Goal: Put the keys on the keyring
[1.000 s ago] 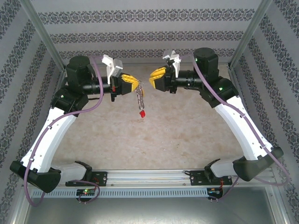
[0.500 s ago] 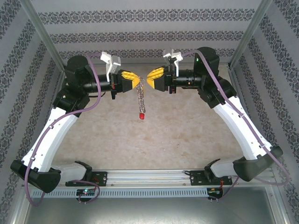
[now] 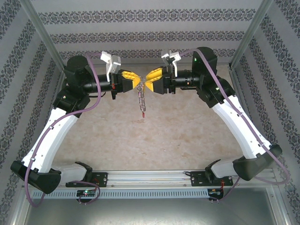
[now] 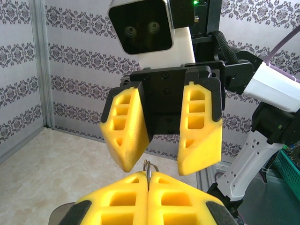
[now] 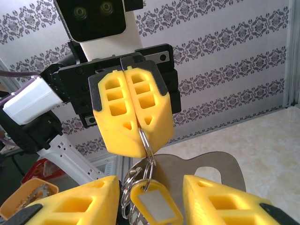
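Observation:
Next, I move my right gripper toward the left one and close its fingers on the thin silvery ring [image 5: 146, 144] at the ends of my left gripper's fingers, as the yellow tag hangs between my right gripper's fingers.
My left gripper [image 3: 137, 83] is shut on a thin silvery ring [image 5: 146, 140] at the top of the keyring, held high over the table. Below that ring hang more silvery rings [image 5: 127, 190], the keyring's flat grey loop [image 5: 206, 164] and the yellow tag [image 5: 157, 205] of the keys. The key's own metal I cannot make out. In the top view a chain [image 3: 141, 99] dangles down to the red tag [image 3: 143, 114]. My right gripper [image 3: 150, 80] is open and faces the left one tip to tip. Its fingers [image 5: 89, 201] stand on either side of the yellow tag without touching it.
The beige table [image 3: 187, 136] lies well below both grippers. Patterned walls and metal posts [image 3: 44, 35] enclose it on three sides. A green basket [image 4: 287, 168] sits off the table behind the right arm.
My right gripper has moved left up to the left gripper's tips and opened wider. The left gripper, still shut, rose slightly, and the hanging chain swung with it.

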Action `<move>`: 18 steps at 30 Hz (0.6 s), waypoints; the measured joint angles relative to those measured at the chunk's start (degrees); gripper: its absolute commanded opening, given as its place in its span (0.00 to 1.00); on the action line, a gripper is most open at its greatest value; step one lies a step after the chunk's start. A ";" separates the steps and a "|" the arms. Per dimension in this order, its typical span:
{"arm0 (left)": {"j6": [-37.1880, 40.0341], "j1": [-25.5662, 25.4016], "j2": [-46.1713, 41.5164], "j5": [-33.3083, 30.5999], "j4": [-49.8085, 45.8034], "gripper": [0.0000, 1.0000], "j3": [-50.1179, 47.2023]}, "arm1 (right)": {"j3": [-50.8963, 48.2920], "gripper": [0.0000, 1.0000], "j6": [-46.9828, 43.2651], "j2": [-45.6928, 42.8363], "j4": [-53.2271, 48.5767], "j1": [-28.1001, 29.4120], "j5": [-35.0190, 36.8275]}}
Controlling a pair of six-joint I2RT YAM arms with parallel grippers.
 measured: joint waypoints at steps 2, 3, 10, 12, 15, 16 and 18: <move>0.00 0.00 0.00 0.00 0.02 0.00 0.00 | 0.52 0.40 -0.02 0.63 0.00 0.24 0.00; 0.00 0.00 0.00 0.00 0.04 0.00 0.00 | 0.72 0.38 -0.02 0.92 -0.02 0.50 0.04; -0.02 0.00 0.00 -0.02 0.09 0.00 -0.04 | 1.11 0.15 -0.20 1.79 -0.48 1.25 -0.07; -0.02 0.00 0.00 -0.02 0.09 0.00 -0.11 | 1.18 0.07 -0.46 1.84 -0.63 1.25 -0.13; -0.02 0.00 0.00 -0.02 0.09 0.00 -0.11 | 1.20 0.00 -1.09 1.86 -0.87 1.25 -0.52; -0.02 0.00 0.00 -0.02 0.11 0.00 -0.11 | 1.20 0.00 -1.11 1.86 -0.83 1.25 -0.70; -0.02 0.00 0.00 0.00 0.11 0.00 -0.11 | 1.25 0.00 -1.14 1.90 -0.85 1.25 -0.87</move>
